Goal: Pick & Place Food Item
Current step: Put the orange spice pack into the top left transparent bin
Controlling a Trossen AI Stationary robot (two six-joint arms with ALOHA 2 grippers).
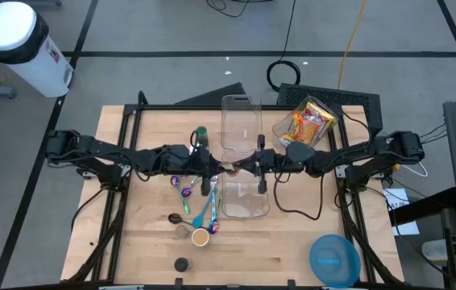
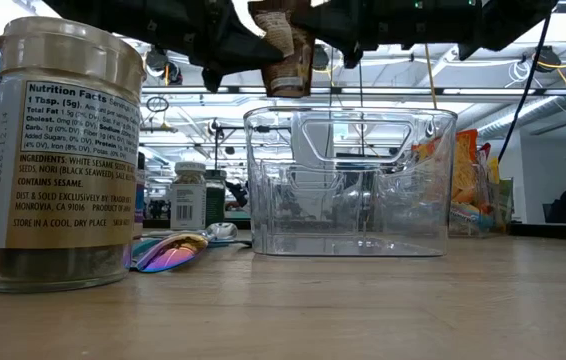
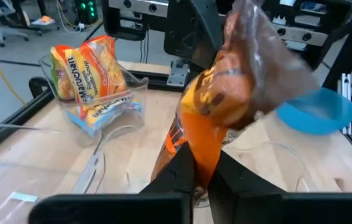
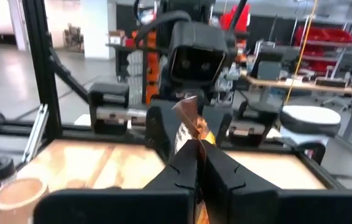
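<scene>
My right gripper pinches the packet's side level, so while my left gripper holds it, I need to retake the packet's upper part (image 2: 271, 9) from above before lowering it into the bin.
A brown-and-orange snack packet (image 2: 285, 50) hangs in the air over the table's middle, above a clear plastic bin (image 2: 348, 185). Both arms reach in level and meet at it. My left gripper (image 1: 221, 167) comes from the table's left and my right gripper (image 1: 246, 167) from the right, each shut on the packet. The left wrist view shows the packet (image 3: 226, 93) rising past my left gripper (image 3: 199, 163). In the right wrist view the packet (image 4: 191, 127) stands up from my right gripper (image 4: 199, 149). My left gripper pinches the packet's orange end (image 3: 196, 144) between its two fingers, coming level from the table's left. The packet is lifted clear and slants up and away from the fingers. My right gripper pinches the packet's opposite side (image 4: 194, 138) between its two fingers, level from the table's right. The crimped corner (image 4: 185, 107) sticks up above them.
A second clear bin (image 1: 308, 122) at the back right holds a yellow noodle pack. A seasoning jar (image 2: 58, 150), shiny spoons (image 1: 204, 211), a small cup (image 1: 200, 237) and a green-capped bottle (image 1: 201, 133) lie left of the middle. A blue bowl (image 1: 334, 259) sits front right.
</scene>
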